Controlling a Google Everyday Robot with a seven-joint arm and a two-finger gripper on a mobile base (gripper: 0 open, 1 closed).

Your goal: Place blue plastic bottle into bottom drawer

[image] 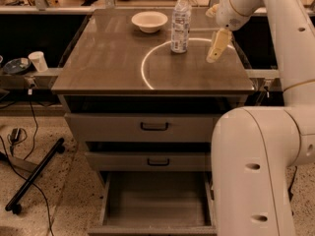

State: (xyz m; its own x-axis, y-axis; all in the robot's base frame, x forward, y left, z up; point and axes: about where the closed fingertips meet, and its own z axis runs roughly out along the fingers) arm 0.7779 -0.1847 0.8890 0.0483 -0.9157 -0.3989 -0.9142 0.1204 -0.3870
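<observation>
The plastic bottle is next, and my gripper will go to it and close around the middle of its body (180, 25), well below its white cap.
The plastic bottle (180, 21), clear with a white cap and a pale label, stands upright on the cabinet top (113, 58), toward the back. My gripper (218, 46) hangs just above the top, to the right of the bottle and apart from it, holding nothing. The bottom drawer (155, 203) is pulled out below the two handled drawers, and its plain box interior holds nothing.
A shallow cream bowl (149, 21) sits to the left of the bottle at the back. My large white arm (256, 171) covers the cabinet's right front. A white cup (37, 61) stands on a side ledge at the left. A black stand leg (32, 176) and cables lie on the floor.
</observation>
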